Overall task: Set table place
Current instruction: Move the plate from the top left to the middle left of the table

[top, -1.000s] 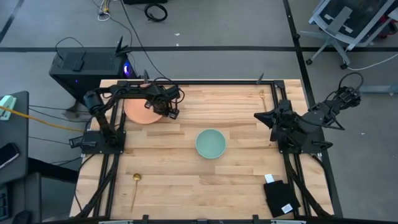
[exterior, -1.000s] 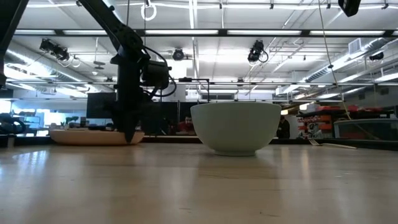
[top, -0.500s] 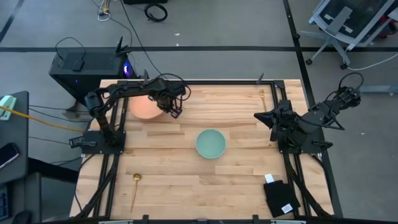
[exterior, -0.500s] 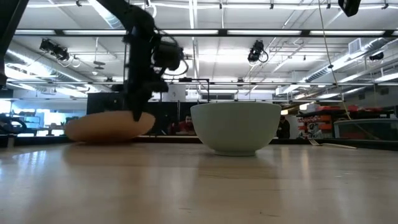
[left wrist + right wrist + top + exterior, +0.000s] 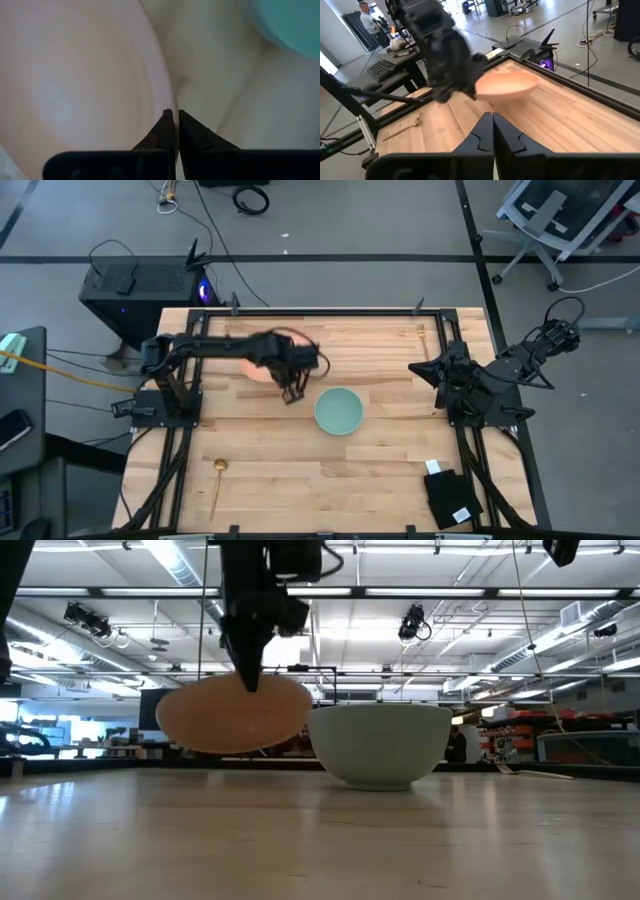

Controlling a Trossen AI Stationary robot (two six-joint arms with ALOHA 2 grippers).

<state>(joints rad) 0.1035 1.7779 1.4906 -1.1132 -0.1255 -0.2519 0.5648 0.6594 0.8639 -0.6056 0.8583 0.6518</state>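
Note:
Next, my right gripper goes to the far-side rim (image 5: pixel 349 390) of the pale teal bowl and closes there.
My left gripper (image 5: pixel 290 390) is shut on the round salmon-orange plate (image 5: pixel 258 373), which it carries above the table just left of the pale teal bowl (image 5: pixel 339 411). In the low view the plate (image 5: pixel 235 718) hangs below the gripper (image 5: pixel 250 685), beside the bowl (image 5: pixel 379 743). The bowl stands on its base mid-table. The gold spoon (image 5: pixel 217 480) lies at the near left and the gold fork (image 5: pixel 422 333) at the far right. My right gripper (image 5: pixel 492 117) is shut and empty and waits at the table's right side (image 5: pixel 420 367). My left gripper pinches the plate's rim (image 5: pixel 169 102) between its two fingers, on the side toward the bowl. The fingers (image 5: pixel 248 668) come from above, pointing down. The plate is lifted clear of the table and hangs tilted below the fingers.
A black pouch with a white tag (image 5: pixel 450 498) lies at the near right corner. Thin black rails (image 5: pixel 330 311) edge the wooden table. Bare wood lies between the bowl and the near edge (image 5: pixel 330 480). A person shows far off in the room (image 5: pixel 369 17).
My left gripper has gone up and toward the table's right and near edges, toward the bowl, shut on the plate. The plate first tipped up on one side, then came clear of the table and now hangs tilted beside the bowl.

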